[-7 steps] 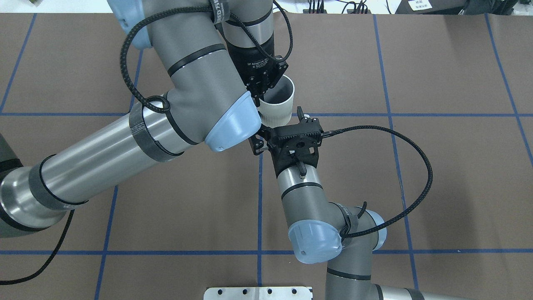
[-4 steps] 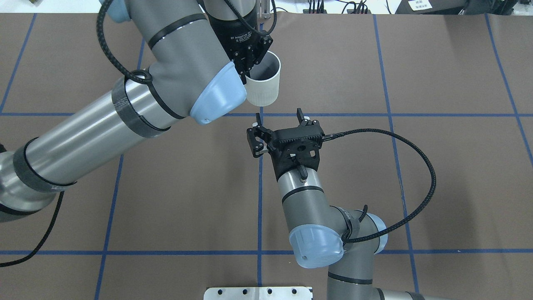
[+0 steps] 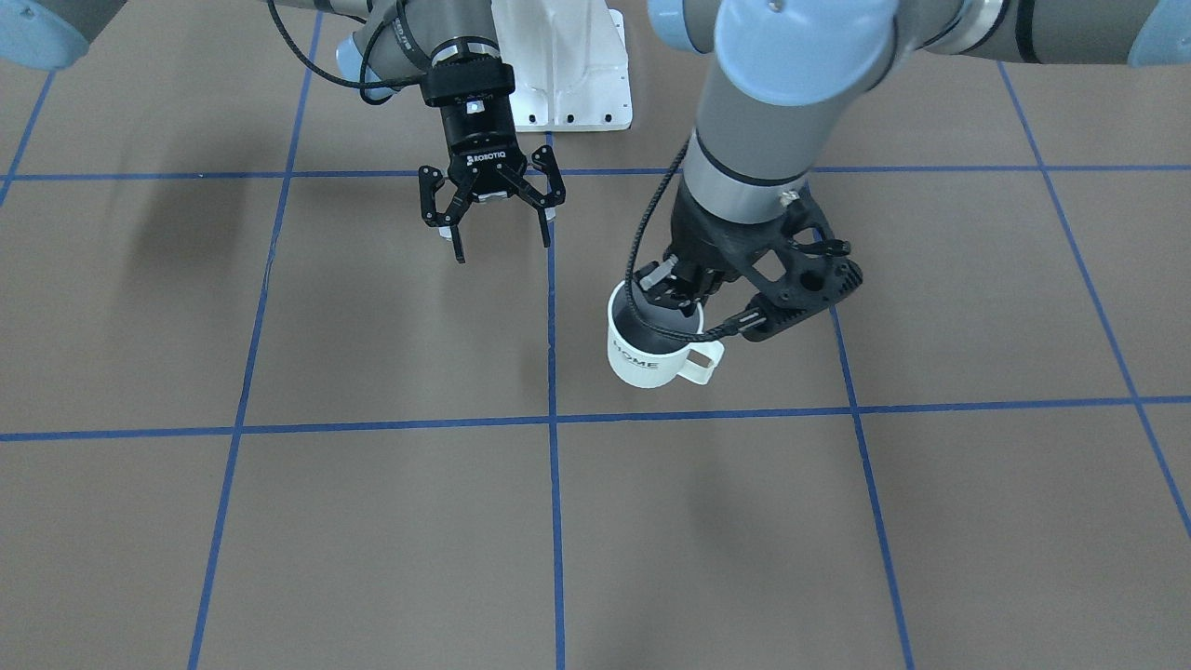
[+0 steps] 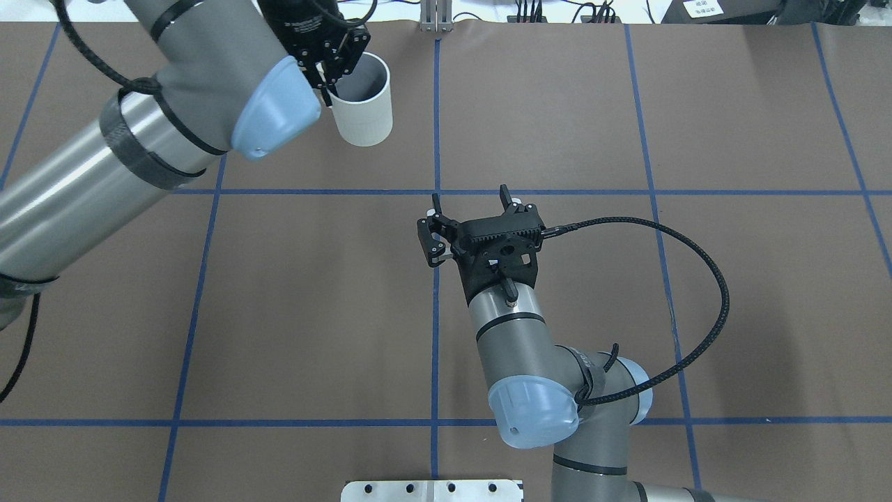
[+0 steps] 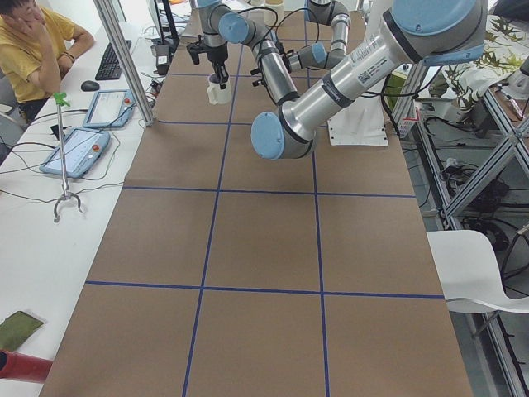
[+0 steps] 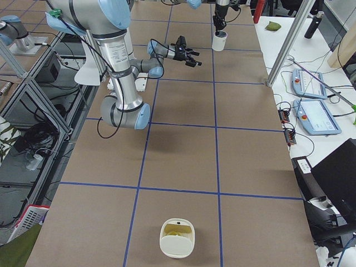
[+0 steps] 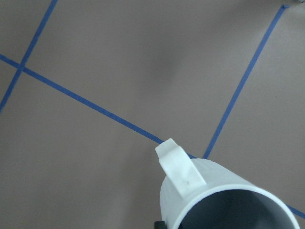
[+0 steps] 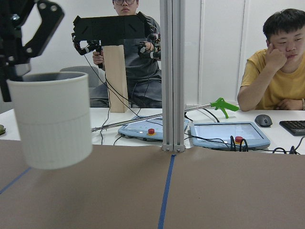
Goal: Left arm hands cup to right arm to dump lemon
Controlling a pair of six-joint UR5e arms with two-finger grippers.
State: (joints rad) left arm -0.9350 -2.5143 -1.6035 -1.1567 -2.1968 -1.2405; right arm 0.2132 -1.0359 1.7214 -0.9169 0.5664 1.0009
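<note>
The robot will put the cup down inside the empty blue-taped square (image 3: 975,339) beyond its left gripper, on the side away from its right gripper.
The cream-white cup (image 4: 361,104) hangs upright above the table from my left gripper (image 4: 332,78), which is shut on its rim at the far left. In the front-facing view the cup (image 3: 649,358) shows its "HOME" lettering and handle, under the left gripper (image 3: 684,287). My right gripper (image 4: 469,195) is open and empty near the table's middle, well apart from the cup; it also shows in the front-facing view (image 3: 502,247). The right wrist view shows the cup (image 8: 52,119) at its left. The cup's inside looks grey (image 7: 233,210). No lemon shows.
A white mounting plate (image 4: 432,490) sits at the robot's edge of the table. A metal post (image 8: 171,71), tablets and seated operators are beyond the far edge. A white container (image 6: 178,238) with something yellowish inside stands at the table's end on my right.
My left arm has carried the cup away from between the right gripper's fingers, far and to the left in the overhead view. The right gripper has stayed open and almost still.
</note>
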